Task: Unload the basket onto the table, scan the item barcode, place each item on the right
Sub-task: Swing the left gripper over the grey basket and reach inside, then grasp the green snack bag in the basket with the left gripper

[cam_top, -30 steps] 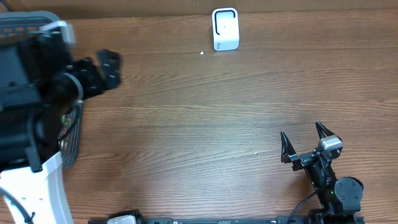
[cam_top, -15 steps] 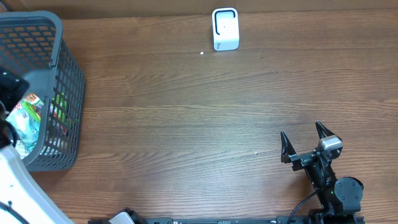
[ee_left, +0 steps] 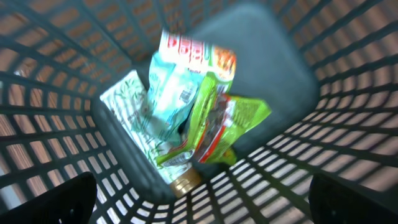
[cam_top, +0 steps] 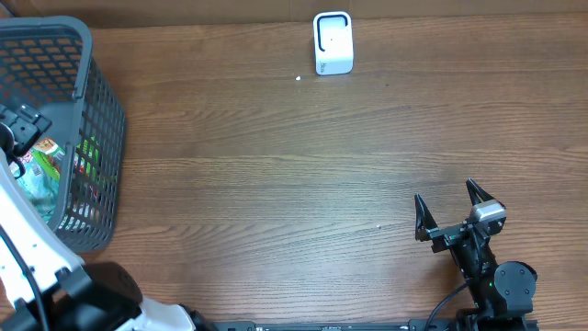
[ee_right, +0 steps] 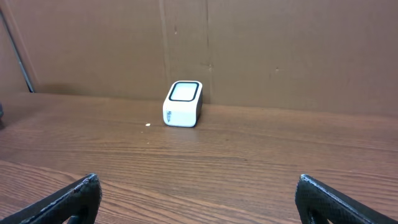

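My left gripper is to go down next to the green packet's middle (cam_top: 56,163) (ee_left: 214,129), beside the light blue packet in the grey mesh basket, and close there.
Several snack packets lie in a heap at the bottom of the grey mesh basket (cam_top: 92,110): a light blue packet (ee_left: 171,93), a green packet (ee_left: 219,127), a white-and-green packet (ee_left: 124,102) and a red-printed packet (ee_left: 194,51). A brown bottle cap (ee_left: 185,181) pokes out under them. My left gripper (ee_left: 205,202) hangs open above the basket and looks straight down into it, holding nothing; in the overhead view it shows as a dark block (cam_top: 22,127) at the basket's left side. The white barcode scanner (cam_top: 333,42) (ee_right: 183,104) stands at the table's far edge. My right gripper (cam_top: 446,204) (ee_right: 198,186) rests open and faces the scanner.
The basket's walls (ee_left: 348,118) rise steeply around the packets. A brown cardboard wall (ee_right: 249,50) stands behind the scanner. A small white speck (cam_top: 299,78) lies on the wood near the scanner. The left arm's white link (cam_top: 37,248) crosses the lower left corner.
The left arm, which filled the upper left of the overhead view a second ago, has swung down and now hangs over the basket. The right arm has not moved.
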Controlling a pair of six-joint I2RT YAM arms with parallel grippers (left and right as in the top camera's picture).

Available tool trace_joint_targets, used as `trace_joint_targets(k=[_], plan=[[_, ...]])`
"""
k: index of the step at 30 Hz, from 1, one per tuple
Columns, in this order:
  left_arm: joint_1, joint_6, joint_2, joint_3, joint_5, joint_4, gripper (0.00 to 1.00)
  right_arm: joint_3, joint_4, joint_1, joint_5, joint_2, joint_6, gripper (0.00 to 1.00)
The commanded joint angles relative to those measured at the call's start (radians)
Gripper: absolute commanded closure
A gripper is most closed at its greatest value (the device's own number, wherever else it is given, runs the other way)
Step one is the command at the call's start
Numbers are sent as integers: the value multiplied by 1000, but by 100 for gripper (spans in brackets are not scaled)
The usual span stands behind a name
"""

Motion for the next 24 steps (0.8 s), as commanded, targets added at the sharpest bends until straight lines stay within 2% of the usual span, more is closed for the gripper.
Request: trace_joint_targets(k=[1,7,14,20,24], plan=[[10,55,76,15,13,-51,0,-10,6,6,-5,-12,6,0],[11,56,202,14,10,-120,19,-10,6,6,-5,-12,6,0],[11,56,328,14,10,-125,23,-10,6,6,-5,-12,6,0],[11,56,387,11,10,-94,22,-10,6,6,-5,-12,6,0],[10,63,396,-13,10,-51,25,-10,6,6,-5,-12,6,0]])
